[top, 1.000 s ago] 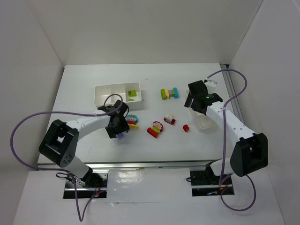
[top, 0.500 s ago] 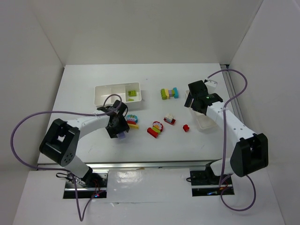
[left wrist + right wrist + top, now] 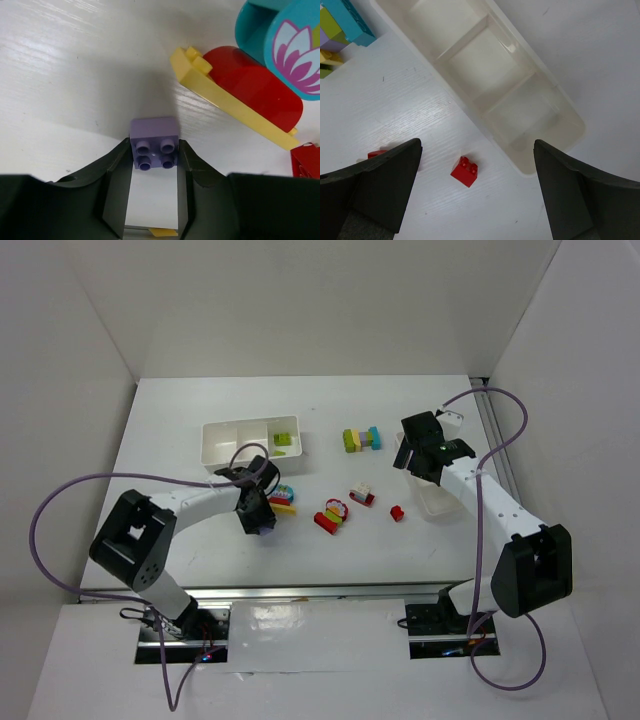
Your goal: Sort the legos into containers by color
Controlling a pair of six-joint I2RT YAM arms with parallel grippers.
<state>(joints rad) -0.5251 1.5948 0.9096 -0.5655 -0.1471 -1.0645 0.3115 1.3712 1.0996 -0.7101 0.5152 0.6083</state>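
I will use my left gripper to set the purple lego free in the middle part of the narrow white container (image 3: 421, 454).
In the left wrist view a small purple lego (image 3: 154, 142) stands on the table between my left gripper's fingers (image 3: 116, 175), which press on both of its sides. From above, the left gripper (image 3: 258, 517) hides that brick. Just beyond it lies a stack with a yellow plate (image 3: 225, 100), a red piece (image 3: 255, 85) and a cyan piece (image 3: 295, 45). My right gripper (image 3: 476, 150) hangs wide open above a small red lego (image 3: 465, 171), beside the narrow white container (image 3: 490, 85). The wide white container (image 3: 232, 440) holds a lime green lego (image 3: 284, 440).
A lime, yellow and cyan stack (image 3: 361, 439) lies at the back middle. A red, green and yellow cluster (image 3: 333, 514) and a red and white piece (image 3: 363, 496) sit mid-table. White walls enclose the table on three sides.
My left gripper has shifted slightly right and its fingers have closed in onto the purple lego. The right arm has not moved.
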